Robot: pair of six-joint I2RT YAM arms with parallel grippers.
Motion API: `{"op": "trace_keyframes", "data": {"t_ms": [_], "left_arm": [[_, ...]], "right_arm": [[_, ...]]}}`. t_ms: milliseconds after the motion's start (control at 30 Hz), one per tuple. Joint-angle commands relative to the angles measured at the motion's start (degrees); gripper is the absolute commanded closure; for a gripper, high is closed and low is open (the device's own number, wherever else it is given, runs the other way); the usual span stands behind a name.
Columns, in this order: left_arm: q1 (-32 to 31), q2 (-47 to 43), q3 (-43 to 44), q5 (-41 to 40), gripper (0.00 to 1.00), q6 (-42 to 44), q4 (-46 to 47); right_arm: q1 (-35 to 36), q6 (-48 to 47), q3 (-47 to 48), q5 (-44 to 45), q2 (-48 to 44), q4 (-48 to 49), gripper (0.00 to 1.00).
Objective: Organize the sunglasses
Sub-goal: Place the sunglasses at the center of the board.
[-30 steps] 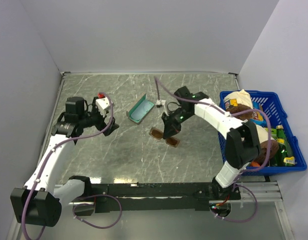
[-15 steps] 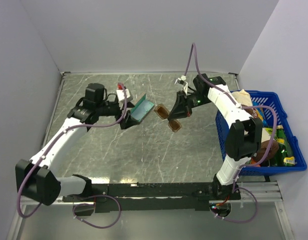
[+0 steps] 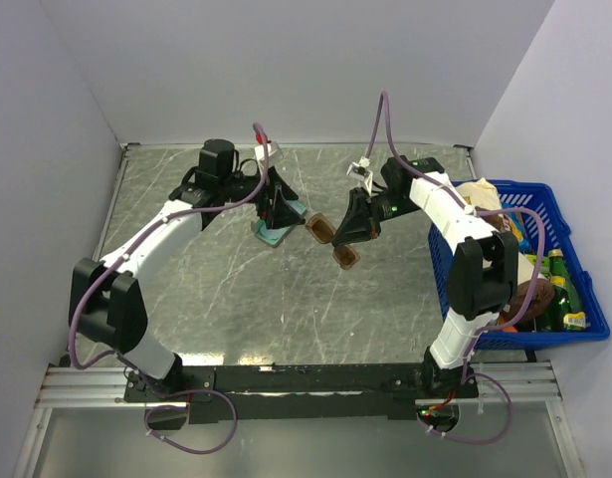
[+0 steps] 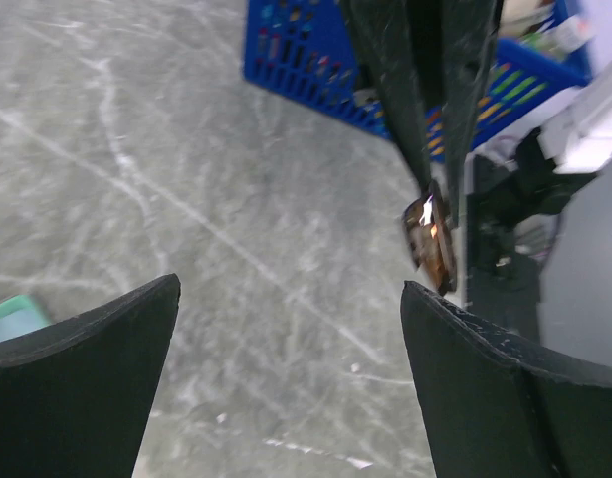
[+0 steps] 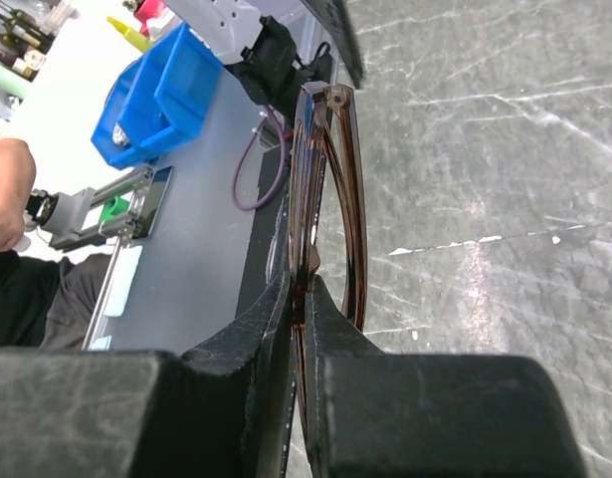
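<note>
My right gripper is to set down the sunglasses. They will go on the table (image 3: 324, 288) between the open case and the black rail.
The sunglasses (image 3: 330, 240), with amber-brown lenses and a thin dark frame, hang in the air, pinched at the frame by my right gripper (image 3: 348, 227). In the right wrist view the fingers (image 5: 276, 319) are shut on the sunglasses' (image 5: 330, 189) rim, at my right gripper (image 5: 304, 284). The open case (image 3: 275, 235), teal inside, lies on the table just left of the glasses. My left gripper (image 3: 283, 211) hovers over the case, open and empty. In the left wrist view my left gripper (image 4: 291, 289) is wide apart, the sunglasses (image 4: 431, 244) show edge-on ahead, and a corner of the case (image 4: 11, 316) shows at the left.
A blue basket (image 3: 582, 269) of bottles and packets stands at the table's right edge, and also shows in the left wrist view (image 4: 306, 55). Grey walls close the table on the back and both sides. Cables loop above both wrists.
My right gripper lifted the sunglasses off the table and carried them up and back, level with the case. My left arm swung right and now sits over the case.
</note>
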Motion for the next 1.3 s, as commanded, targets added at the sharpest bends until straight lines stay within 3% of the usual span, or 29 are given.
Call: {"op": "trace_keyframes", "data": {"t_ms": [0, 333, 500, 600, 633, 733, 800, 1000, 1267], "left_arm": [[-1.0, 1.9, 4.7, 7.6, 0.04, -7.0, 4.4], [-5.9, 5.5, 8.7, 11.0, 0.04, -4.8, -1.0], [-5.7, 4.3, 8.7, 7.4, 0.04, -5.3, -0.2], [-4.5, 3.4, 8.2, 6.9, 0.04, -8.2, 2.6], [-4.0, 3.4, 8.4, 7.0, 0.04, -8.7, 2.6], [-3.1, 2.5, 9.2, 5.6, 0.04, -6.7, -0.3], [-2.1, 1.0, 8.0, 5.1, 0.04, -6.7, 0.2], [0.5, 0.4, 7.6, 6.8, 0.04, -4.4, -3.6], [3.6, -0.5, 6.3, 7.2, 0.04, 3.4, -9.0]], "right_arm": [[0.2, -4.8, -0.2, -6.1, -1.9, -12.7, 1.00], [0.1, -4.9, 0.5, -4.1, -1.0, -12.7, 1.00], [0.1, -4.3, 0.3, -2.8, -1.0, -12.0, 1.00], [0.1, 0.5, -1.2, -0.6, -2.5, -6.8, 1.00], [0.3, 7.4, -2.9, 0.6, -3.3, -0.2, 1.00], [1.3, 23.1, -9.0, 10.9, -8.2, 19.0, 1.00], [2.9, 26.7, -11.2, 18.7, -10.9, 24.2, 1.00], [5.9, 28.4, -9.3, 29.1, -9.2, 24.8, 1.00], [9.9, 20.4, -8.0, 45.8, -6.7, 21.2, 1.00]]}}
